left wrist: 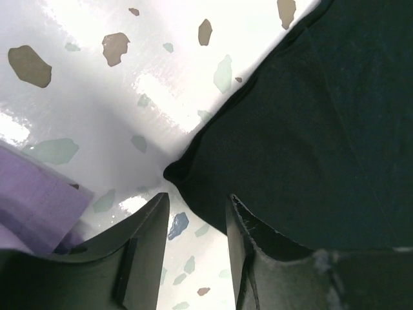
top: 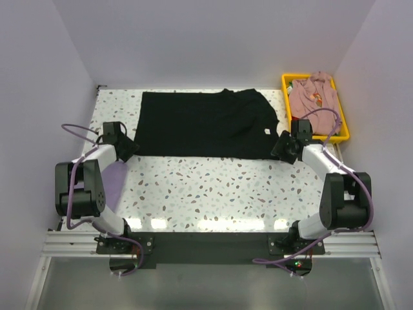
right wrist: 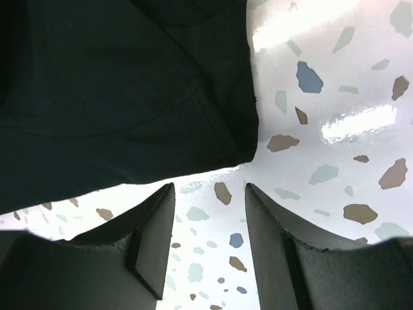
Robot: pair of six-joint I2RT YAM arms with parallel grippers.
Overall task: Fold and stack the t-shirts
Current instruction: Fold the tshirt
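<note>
The black t-shirt lies close to the table's back edge, so my left gripper and right gripper should drag the t-shirt nearer by its near corners [left wrist: 179, 170] before folding.
A black t-shirt [top: 205, 124] lies flat across the far half of the table, a small white label near its right edge. My left gripper [top: 130, 149] is open and empty at its near left corner [left wrist: 177, 174]. My right gripper [top: 282, 148] is open and empty at its near right corner [right wrist: 239, 145]. A lavender t-shirt [top: 111, 182] lies at the table's left edge under the left arm; it also shows in the left wrist view [left wrist: 35, 200]. A dusty-pink t-shirt [top: 312, 95] is bundled in the bin.
A yellow plastic bin [top: 344, 126] stands at the back right, just behind my right arm. White walls close in the back and both sides. The terrazzo tabletop [top: 213, 187] stretches between the shirt and the arm bases.
</note>
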